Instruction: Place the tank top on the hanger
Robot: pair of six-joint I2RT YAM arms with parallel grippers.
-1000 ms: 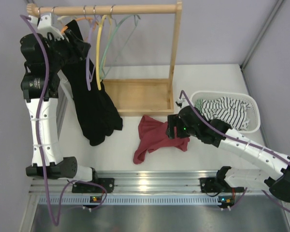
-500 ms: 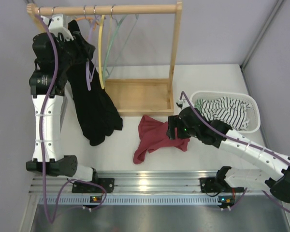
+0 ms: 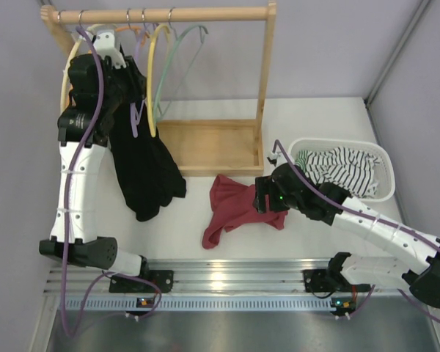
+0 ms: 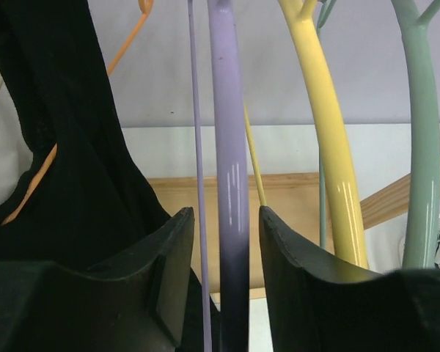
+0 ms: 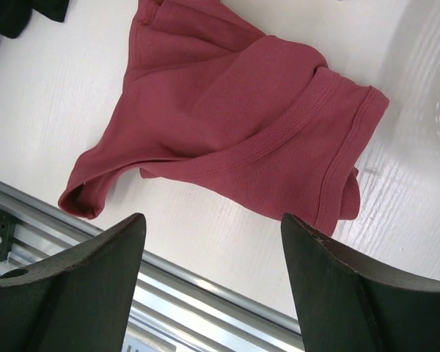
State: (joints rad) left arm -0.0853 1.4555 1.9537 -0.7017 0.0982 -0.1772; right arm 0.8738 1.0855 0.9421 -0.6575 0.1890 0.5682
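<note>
Next, I close my right gripper on the ribbed edge (image 3: 268,203) (image 5: 308,104) of the maroon tank top, at the end nearest the white basket.
The maroon tank top (image 3: 235,209) lies crumpled on the white table in front of the rack base; it fills the upper part of the right wrist view (image 5: 227,125). My right gripper (image 3: 268,199) hovers over its right edge, open and empty (image 5: 213,220). The lavender hanger (image 3: 135,117) hangs on the wooden rail between the black garment and the yellow hanger. My left gripper (image 3: 130,81) is raised to it. In the left wrist view the hanger's arm (image 4: 229,147) stands between the open jaws (image 4: 224,213), with gaps on both sides.
The wooden rack (image 3: 268,81) also carries a black garment (image 3: 143,165), a yellow hanger (image 3: 152,81), a pale green hanger (image 3: 177,51) and an orange hanger (image 4: 128,37). A white basket (image 3: 378,192) with striped cloth (image 3: 341,165) stands at the right. A metal rail (image 3: 220,275) runs along the near edge.
My left arm has swung right from the rack's left end, bringing its gripper down around the lavender hanger. The yellow hanger has swung a little. The right arm and tank top have not moved.
</note>
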